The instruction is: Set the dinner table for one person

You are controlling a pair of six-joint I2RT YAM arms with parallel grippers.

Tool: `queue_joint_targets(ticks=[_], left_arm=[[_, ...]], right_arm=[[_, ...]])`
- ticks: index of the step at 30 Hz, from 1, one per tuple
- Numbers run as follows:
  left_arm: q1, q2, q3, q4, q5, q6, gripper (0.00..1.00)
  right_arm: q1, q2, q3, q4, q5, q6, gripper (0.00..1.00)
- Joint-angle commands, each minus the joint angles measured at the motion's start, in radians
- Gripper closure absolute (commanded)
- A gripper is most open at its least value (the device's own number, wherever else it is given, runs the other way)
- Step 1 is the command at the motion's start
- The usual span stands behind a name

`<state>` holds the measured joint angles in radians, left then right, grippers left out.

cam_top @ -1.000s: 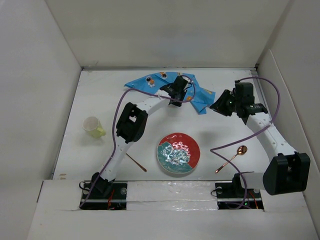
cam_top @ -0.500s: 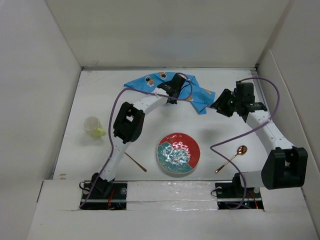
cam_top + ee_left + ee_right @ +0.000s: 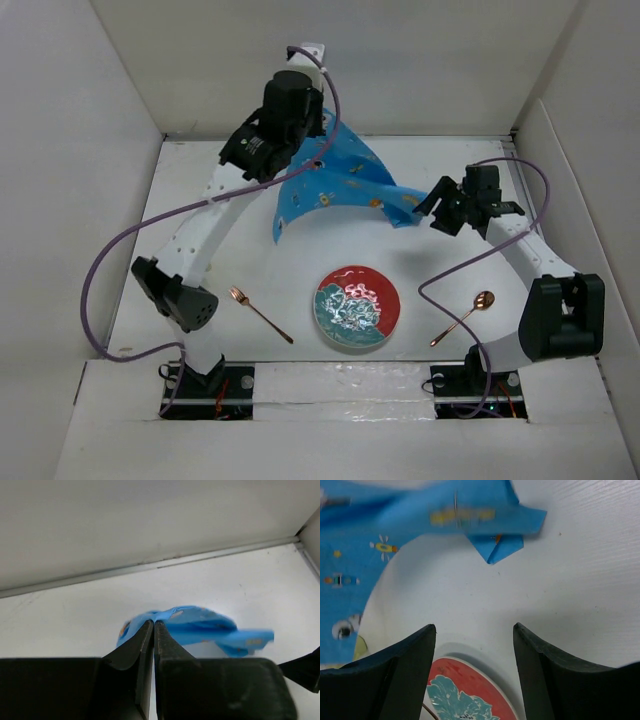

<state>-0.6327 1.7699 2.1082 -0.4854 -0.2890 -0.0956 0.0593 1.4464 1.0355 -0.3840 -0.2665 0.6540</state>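
Next, I pinch the placemat's loose corner (image 3: 407,206) with my right gripper, as the placemat hangs crumpled from my left gripper alone, and then lift and spread it with both grippers.
My left gripper (image 3: 318,135) is raised high at the back of the white dinner table (image 3: 450,160). It is shut on a top edge of the blue cartoon-print placemat (image 3: 335,185), which hangs from it and trails down to the table. In the left wrist view the jaws (image 3: 154,623) pinch the blue cloth (image 3: 195,627). My right gripper (image 3: 437,213) is open and empty, low beside the placemat's right corner. In the right wrist view (image 3: 474,626) the cloth (image 3: 395,535) lies ahead of the fingers, apart from them.
A red and teal flowered plate (image 3: 356,307) sits front centre and shows in the right wrist view (image 3: 465,695). A copper spoon (image 3: 462,317) lies right of it, a copper utensil (image 3: 260,312) left of it. White walls enclose the table.
My left arm has swung up and back, lifting the placemat off the table so it hangs open. The yellow cup at the left no longer shows. My right gripper has barely moved.
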Motion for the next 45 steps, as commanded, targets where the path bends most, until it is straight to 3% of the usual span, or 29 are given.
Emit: queue_joint_targets(ticks=[1,12,13,15,18,19,21,24,29,41,45], left_arm=[[0.045,-0.044,0.010,-0.009,0.007,-0.029,1.00],[0.114,-0.132,-0.092,-0.008,0.024,-0.032,1.00],[0.128,-0.151,-0.134,0.010,0.042,-0.035,1.00],[0.140,-0.162,-0.175,0.021,0.044,-0.035,1.00],[0.149,-0.190,-0.235,0.044,0.047,-0.035,1.00],[0.149,-0.194,-0.246,0.051,0.048,-0.033,1.00],[0.159,-0.207,-0.266,0.056,0.050,-0.027,1.00],[0.168,-0.213,-0.281,0.064,0.068,-0.027,1.00],[0.177,-0.217,-0.292,0.071,0.077,-0.029,1.00],[0.177,-0.204,-0.295,0.073,0.080,-0.030,1.00],[0.177,-0.199,-0.287,0.068,0.082,-0.033,1.00]], right_arm=[[0.005,-0.001,0.028,0.068,-0.010,0.016,0.31],[0.077,0.195,0.118,0.106,-0.007,0.009,0.30],[0.117,0.222,0.126,0.099,0.013,0.009,0.43],[0.128,0.232,0.129,0.093,0.027,0.010,0.48],[0.151,0.278,0.150,0.060,0.068,0.016,0.70],[0.160,0.287,0.152,0.057,0.087,0.016,0.72],[0.160,0.319,0.167,0.045,0.095,0.021,0.70],[0.169,0.332,0.167,0.056,0.101,0.048,0.46],[0.178,0.342,0.182,0.066,0.112,0.061,0.38],[0.234,0.410,0.227,0.063,0.128,0.019,0.47],[0.234,0.427,0.254,0.056,0.174,0.001,0.57]])
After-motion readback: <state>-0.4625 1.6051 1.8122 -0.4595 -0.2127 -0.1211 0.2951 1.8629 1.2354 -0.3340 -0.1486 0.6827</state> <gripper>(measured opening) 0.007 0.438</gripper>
